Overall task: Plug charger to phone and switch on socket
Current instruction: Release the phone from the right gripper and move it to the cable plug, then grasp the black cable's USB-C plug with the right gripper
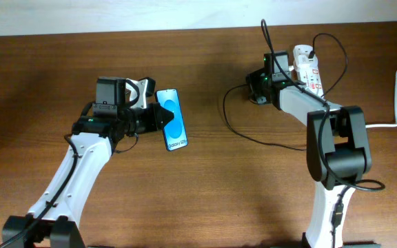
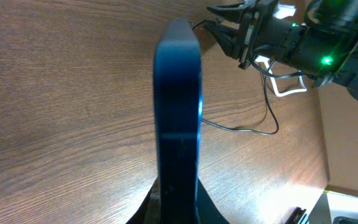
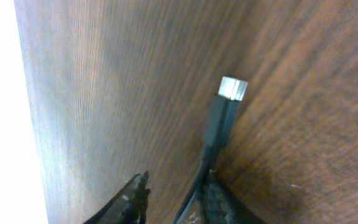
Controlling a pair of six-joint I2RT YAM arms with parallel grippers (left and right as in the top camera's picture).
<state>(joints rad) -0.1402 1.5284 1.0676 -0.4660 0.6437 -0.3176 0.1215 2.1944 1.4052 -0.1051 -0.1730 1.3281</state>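
Observation:
My right gripper should open its fingers from around the thin cable behind the charger's slanting plug and grasp the plug's black body (image 3: 220, 124) in line.
My left gripper (image 1: 158, 117) is shut on the phone (image 1: 173, 118), holding it by one long side above the table, blue screen up. In the left wrist view the phone (image 2: 179, 112) stands edge-on between the jaws of the left gripper (image 2: 178, 194). My right gripper (image 1: 259, 93) is low over the table beside the socket (image 1: 307, 69). In the right wrist view its jaws (image 3: 176, 186) stand apart around the charger cable. The cable lies against the right finger (image 3: 219, 202), with a gap to the left one. The charger's plug tip (image 3: 233, 88) sticks out ahead with a silver end.
The charger's thin black cable (image 1: 253, 138) loops over the table between the arms and arches over the socket. A thick white lead (image 1: 396, 96) runs from the socket off the right edge. The right arm's base (image 1: 336, 148) stands at the front right.

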